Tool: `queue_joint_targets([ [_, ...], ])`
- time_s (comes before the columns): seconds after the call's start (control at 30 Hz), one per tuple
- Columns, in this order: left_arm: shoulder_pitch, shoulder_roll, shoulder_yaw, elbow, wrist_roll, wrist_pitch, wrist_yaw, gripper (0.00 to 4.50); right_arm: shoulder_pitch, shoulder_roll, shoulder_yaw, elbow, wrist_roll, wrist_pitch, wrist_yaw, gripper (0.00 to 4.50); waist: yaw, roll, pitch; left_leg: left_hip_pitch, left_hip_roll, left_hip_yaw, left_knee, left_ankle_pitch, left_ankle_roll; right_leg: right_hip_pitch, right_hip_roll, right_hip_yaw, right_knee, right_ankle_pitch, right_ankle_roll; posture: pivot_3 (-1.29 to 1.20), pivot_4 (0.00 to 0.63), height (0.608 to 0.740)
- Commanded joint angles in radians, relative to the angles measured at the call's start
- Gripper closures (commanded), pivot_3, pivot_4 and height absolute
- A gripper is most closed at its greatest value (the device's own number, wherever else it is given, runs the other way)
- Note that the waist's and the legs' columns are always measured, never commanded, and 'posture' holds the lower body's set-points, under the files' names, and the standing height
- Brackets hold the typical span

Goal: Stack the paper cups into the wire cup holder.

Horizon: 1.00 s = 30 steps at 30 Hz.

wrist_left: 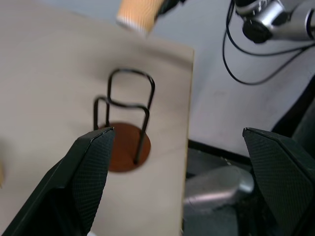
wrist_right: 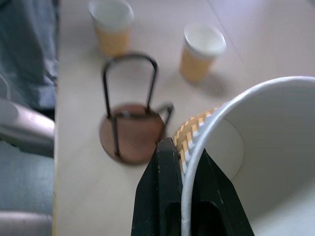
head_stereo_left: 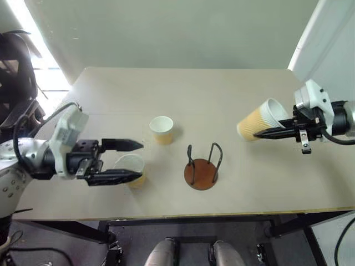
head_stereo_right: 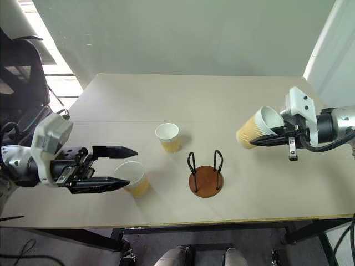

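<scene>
Next, my right gripper sets the tan paper cup down on the brown disc [head_stereo_left: 203, 174] [wrist_right: 133, 132] that sits between the black loops of the wire cup holder.
My right gripper [head_stereo_left: 265, 133] is shut on the rim of a tan paper cup [head_stereo_left: 258, 118]. It holds the cup tilted in the air over the table's right side, and the fingers [wrist_right: 170, 196] pinch its wall. The wire cup holder [head_stereo_left: 202, 166], a brown disc with two black loops, stands empty near the front middle. A second paper cup [head_stereo_left: 161, 129] stands upright behind and to the left of the holder. A third paper cup [head_stereo_left: 132, 169] stands under my left gripper [head_stereo_left: 142, 160], which hangs open above it. In the left wrist view, the holder [wrist_left: 125, 142] lies ahead between the fingers.
The beige table [head_stereo_left: 222, 88] has its front edge just below the holder. A black chair [head_stereo_left: 14, 72] stands off the left side. A white panel [head_stereo_left: 327, 39] rises at the right rear.
</scene>
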Motion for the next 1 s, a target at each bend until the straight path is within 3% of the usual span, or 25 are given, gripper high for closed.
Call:
queue_joint_targets([
  [0.03, 0.006, 0.013, 0.021, 0.012, 0.041, -0.034, 0.006, 0.0, -0.066, 0.048, 0.001, -0.103, 0.095, 0.062, -0.035, 4.48, -0.001, 0.0, 0.0, 0.0, 0.0, 0.0, 0.0, 0.0, 0.0, 0.0, 0.0, 0.0, 0.0, 0.0, -0.001, 0.0, 0.15, 0.74],
  [0.2, 0.028, -0.02, 0.027, 0.019, 0.069, -0.062, 0.039, 0.0, -0.156, 0.166, 0.056, -0.155, 0.128, 0.126, -0.141, 4.48, -0.003, 0.0, 0.0, 0.0, 0.0, 0.0, 0.0, 0.0, 0.0, -0.001, 0.0, 0.0, 0.0, -0.001, -0.003, 0.0, 0.15, 0.74],
  [0.43, 0.061, -0.038, 0.057, -0.001, 0.062, -0.065, 0.07, 0.0, -0.201, 0.292, 0.182, -0.148, 0.044, 0.121, -0.258, 4.48, -0.003, 0.0, 0.0, -0.001, 0.0, 0.0, 0.0, 0.0, 0.0, -0.003, 0.0, 0.0, 0.001, 0.0, -0.005, 0.0, 0.15, 0.74],
  [1.0, 0.138, -0.056, 0.122, -0.064, 0.032, -0.055, 0.133, 0.0, -0.097, 0.251, 0.269, -0.157, -0.027, 0.065, -0.202, 4.48, -0.001, 0.0, 0.0, 0.0, 0.001, 0.0, 0.0, 0.0, -0.001, -0.004, 0.0, -0.001, 0.003, 0.002, -0.008, 0.0, 0.15, 0.74],
])
